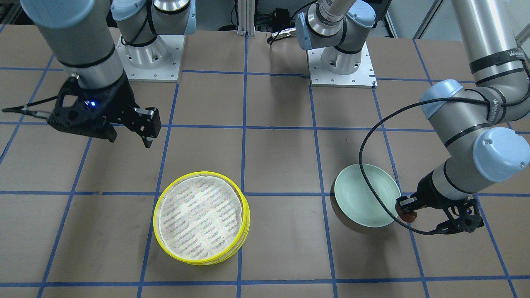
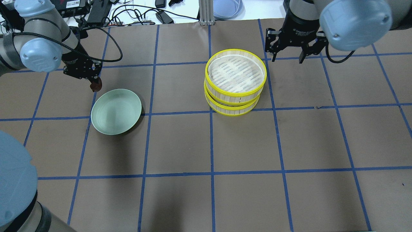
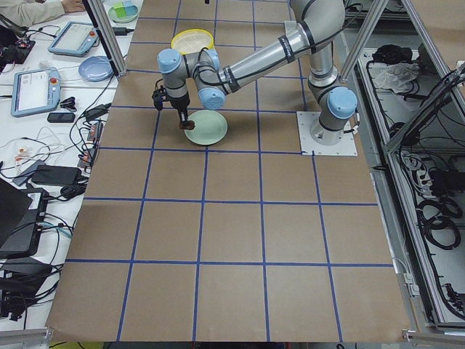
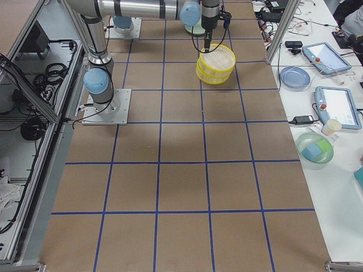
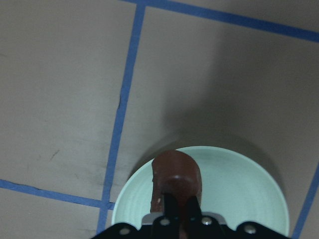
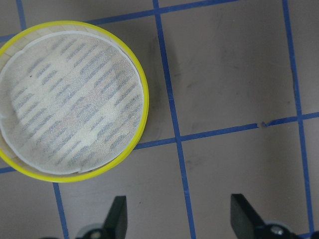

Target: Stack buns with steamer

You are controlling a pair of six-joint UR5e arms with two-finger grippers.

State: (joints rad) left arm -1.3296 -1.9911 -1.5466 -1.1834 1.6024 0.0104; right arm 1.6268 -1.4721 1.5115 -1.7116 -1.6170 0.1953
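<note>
Next, my left gripper lets go of the dark reddish-brown bun on the striped liner's half nearer the pale green plate (image 1: 220,213). The bun is just above the plate's far rim.
The steamer (image 2: 236,80) is two yellow-rimmed tiers stacked one on the other at the table's middle far side. The top tier's striped liner (image 6: 70,99) is bare. My left gripper (image 2: 94,83) is shut on the dark reddish-brown bun (image 2: 95,86) and holds it just above the far rim of the pale green plate (image 2: 116,111). In the left wrist view the bun (image 5: 175,174) hangs over the plate's rim (image 5: 239,189). My right gripper (image 2: 286,58) is open and empty, to the right of the steamer and above the table. The cream-white bun is out of view.
The two arm bases (image 1: 151,54) (image 1: 341,62) stand at the robot's side of the table. Cables (image 2: 135,16) and a blue dish (image 2: 227,6) lie beyond the far edge. Blue tape lines grid the brown table top.
</note>
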